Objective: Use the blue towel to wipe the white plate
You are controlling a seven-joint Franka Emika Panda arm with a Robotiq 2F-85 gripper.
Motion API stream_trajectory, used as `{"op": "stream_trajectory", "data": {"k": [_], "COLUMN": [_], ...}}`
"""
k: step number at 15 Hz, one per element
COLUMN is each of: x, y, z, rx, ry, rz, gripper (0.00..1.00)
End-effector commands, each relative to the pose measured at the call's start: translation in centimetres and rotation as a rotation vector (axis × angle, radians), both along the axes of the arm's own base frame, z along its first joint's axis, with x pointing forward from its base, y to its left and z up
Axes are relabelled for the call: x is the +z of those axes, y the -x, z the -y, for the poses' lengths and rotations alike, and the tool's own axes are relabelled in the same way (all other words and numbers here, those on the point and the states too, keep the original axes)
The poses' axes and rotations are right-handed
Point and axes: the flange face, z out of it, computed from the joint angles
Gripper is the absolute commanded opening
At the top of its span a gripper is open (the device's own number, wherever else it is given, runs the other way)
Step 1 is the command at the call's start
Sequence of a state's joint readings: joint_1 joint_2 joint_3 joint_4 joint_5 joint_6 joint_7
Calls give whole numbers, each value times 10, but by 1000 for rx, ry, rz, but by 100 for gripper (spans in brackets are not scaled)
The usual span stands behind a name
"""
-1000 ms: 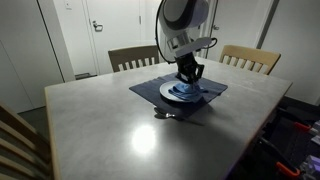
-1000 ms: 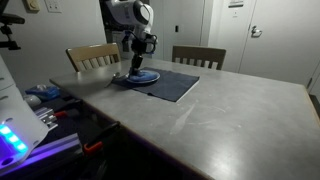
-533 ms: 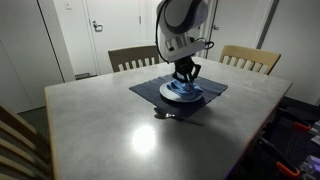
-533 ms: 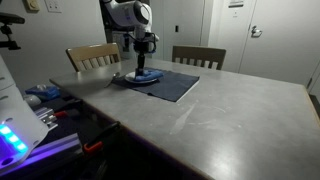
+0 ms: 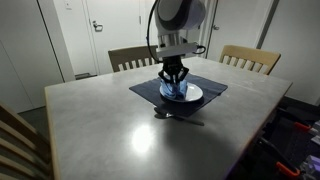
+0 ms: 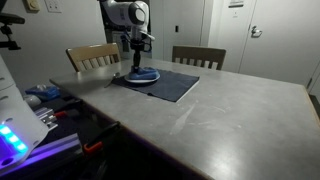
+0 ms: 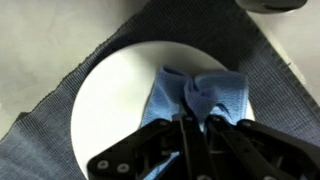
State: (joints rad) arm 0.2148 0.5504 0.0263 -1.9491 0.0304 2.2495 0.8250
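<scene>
Next, my gripper releases the blue towel on the placemat's corner [image 5: 141,92] that faces the wide bare tabletop, next to the white plate.
A white plate [image 7: 110,105] lies on a dark blue-grey placemat [image 7: 265,85]. It also shows in both exterior views [image 5: 192,94] [image 6: 152,75]. A crumpled blue towel [image 7: 200,98] lies on the plate, also visible in an exterior view [image 5: 176,89]. My gripper [image 7: 195,122] points straight down and is shut on a fold of the towel, pressing it on the plate. It shows in both exterior views [image 5: 173,78] [image 6: 137,66].
The placemat [image 5: 205,98] [image 6: 175,85] sits on a grey table [image 5: 110,125] [image 6: 230,115]. A small dark object [image 5: 165,115] lies on the table beside the mat. Wooden chairs [image 5: 250,58] [image 6: 92,55] stand around the table. Equipment [image 6: 45,95] sits next to it.
My gripper has dragged the towel across the plate, to the left in the first exterior view, over the last second.
</scene>
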Motion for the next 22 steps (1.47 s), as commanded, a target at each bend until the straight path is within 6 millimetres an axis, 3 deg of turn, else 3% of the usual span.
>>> {"op": "stream_trajectory", "data": {"k": [1, 4, 7, 13, 17, 22], "x": [2, -4, -8, -16, -14, 2], "y": [4, 18, 30, 24, 16, -8], "z": [-8, 1, 21, 53, 48, 27], "rx": [132, 223, 201, 103, 38, -30], "ry": [-124, -134, -60, 226, 300, 238], "rz": [-64, -214, -351, -322, -217, -26], "gripper": [2, 2, 2, 2, 2, 2]}}
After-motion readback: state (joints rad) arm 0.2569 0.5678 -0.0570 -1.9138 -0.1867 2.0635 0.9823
